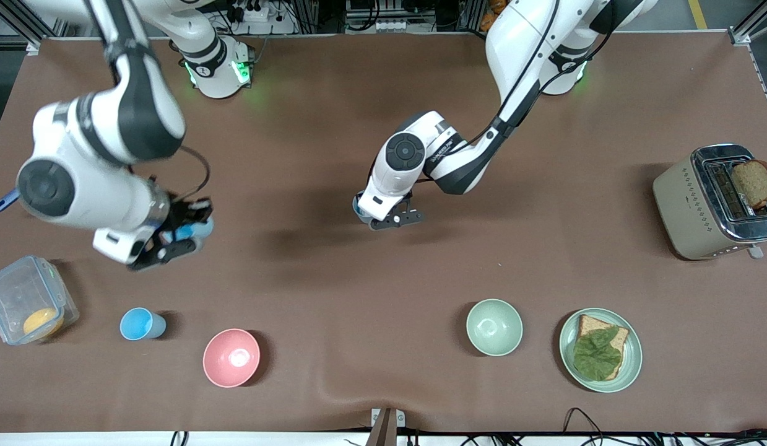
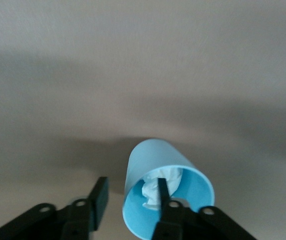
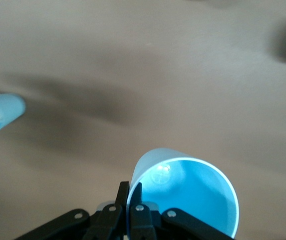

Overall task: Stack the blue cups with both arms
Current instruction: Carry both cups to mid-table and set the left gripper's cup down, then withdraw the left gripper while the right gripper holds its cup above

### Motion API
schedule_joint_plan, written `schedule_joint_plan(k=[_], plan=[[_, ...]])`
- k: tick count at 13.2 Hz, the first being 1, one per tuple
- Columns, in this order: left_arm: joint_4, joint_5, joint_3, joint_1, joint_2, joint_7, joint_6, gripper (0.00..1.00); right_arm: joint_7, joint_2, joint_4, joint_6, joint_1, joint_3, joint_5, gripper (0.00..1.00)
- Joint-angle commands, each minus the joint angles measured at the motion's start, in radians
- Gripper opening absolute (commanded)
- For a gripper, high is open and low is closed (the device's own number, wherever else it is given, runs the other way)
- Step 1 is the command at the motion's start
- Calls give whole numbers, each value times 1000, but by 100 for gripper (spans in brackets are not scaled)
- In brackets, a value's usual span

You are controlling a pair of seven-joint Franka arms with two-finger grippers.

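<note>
Next, my right gripper lets go of the sky-blue cup inside the paler blue cup (image 1: 367, 204) (image 3: 0, 114) at my left gripper.
My right gripper (image 1: 180, 240) is shut on the rim wall of a bright sky-blue cup (image 1: 199, 229) and holds it over the table at the right arm's end; the right wrist view shows the fingers (image 3: 129, 192) pinching the wall of this cup (image 3: 197, 200). My left gripper (image 1: 398, 218) is open at mid-table around a paler blue cup (image 1: 359, 208), mostly hidden under the wrist. In the left wrist view one finger (image 2: 161, 192) is inside that cup (image 2: 152, 162), which holds crumpled white paper, and the other stands outside. A third blue cup (image 1: 142, 324) stands nearer the front camera.
A clear lidded box (image 1: 27, 308) with something orange sits at the right arm's end. A pink bowl (image 1: 231, 357), a pale green bowl (image 1: 494, 326) and a green plate (image 1: 631, 365) with bread and lettuce line the near side. A toaster (image 1: 699, 204) holds a bread slice.
</note>
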Motion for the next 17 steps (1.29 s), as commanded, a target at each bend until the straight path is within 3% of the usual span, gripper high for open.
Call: schedule_joint_plan(k=[1, 5, 7, 13, 17], plan=[[2, 3, 26, 16, -123, -32, -122, 100, 165, -121, -117, 5, 137, -9, 8, 0], [0, 12, 47, 175, -320, -10, -297, 100, 461, -49, -127, 150, 279, -9, 7, 0], [0, 14, 49, 252, -378, 97, -346, 100, 540, -14, -125, 210, 335, -9, 5, 0], [2, 32, 43, 543, -489, 499, -424, 100, 822, 159, -72, 437, 495, -11, -8, 0], [0, 32, 44, 649, -526, 668, -459, 100, 883, 224, -30, 456, 527, -12, -10, 0]])
